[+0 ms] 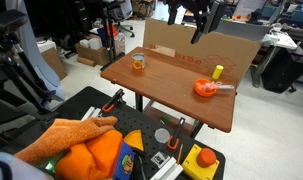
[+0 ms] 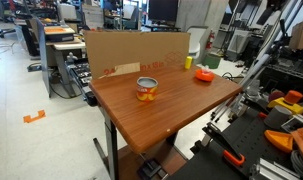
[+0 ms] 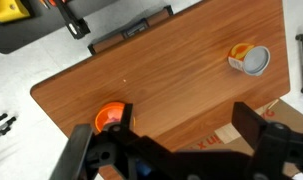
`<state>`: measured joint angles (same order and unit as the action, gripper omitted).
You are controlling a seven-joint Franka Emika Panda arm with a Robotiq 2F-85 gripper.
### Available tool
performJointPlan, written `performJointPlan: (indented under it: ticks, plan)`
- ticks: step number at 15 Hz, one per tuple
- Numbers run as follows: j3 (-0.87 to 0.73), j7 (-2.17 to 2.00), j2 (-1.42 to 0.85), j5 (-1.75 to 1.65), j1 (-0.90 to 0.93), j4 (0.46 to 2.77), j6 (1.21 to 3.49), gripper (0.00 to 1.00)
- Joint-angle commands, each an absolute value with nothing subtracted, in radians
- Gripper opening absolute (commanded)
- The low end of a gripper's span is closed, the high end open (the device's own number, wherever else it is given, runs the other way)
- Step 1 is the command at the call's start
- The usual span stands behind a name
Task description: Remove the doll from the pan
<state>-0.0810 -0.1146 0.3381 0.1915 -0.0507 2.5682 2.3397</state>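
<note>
The doll lies in the orange pan's dish [image 1: 206,87] [image 3: 113,115], so my gripper should go down there next and close on the doll, leaving the pan's handle alone.
The orange pan [image 1: 203,88] sits on the wooden table near the cardboard wall, its pale grey handle pointing away from the can. It also shows in an exterior view [image 2: 203,74] and in the wrist view [image 3: 109,117], partly behind one finger. The pink doll lies in the pan's orange dish. My gripper [image 3: 186,108] is open and empty, its fingers wide apart, high above the table [image 1: 201,22] and to the side of the pan.
A small orange-and-silver can [image 1: 138,62] [image 2: 146,89] [image 3: 251,60] stands on the table [image 1: 171,90], apart from the pan. A small yellow upright object [image 1: 218,71] stands behind the pan. A cardboard wall [image 1: 236,45] lines the table's far edge. A big orange plush [image 1: 91,150] lies below.
</note>
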Motion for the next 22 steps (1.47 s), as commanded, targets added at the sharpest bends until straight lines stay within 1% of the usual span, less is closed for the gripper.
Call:
performJointPlan:
  ticks: [1,4,9,16,22]
  plan:
    - [-0.075,-0.138,0.172,0.261,-0.034,2.463,2.466,1.00]
    - [-0.071,-0.166,0.061,0.246,-0.045,2.388,2.527,1.00]
    - [-0.091,-0.305,-0.142,0.091,-0.071,2.275,2.627,1.00]
    - [-0.210,-0.483,-0.341,-0.141,-0.031,2.152,2.630,1.00]
    - [-0.290,-0.569,-0.446,-0.230,0.032,2.120,2.651,1.00]
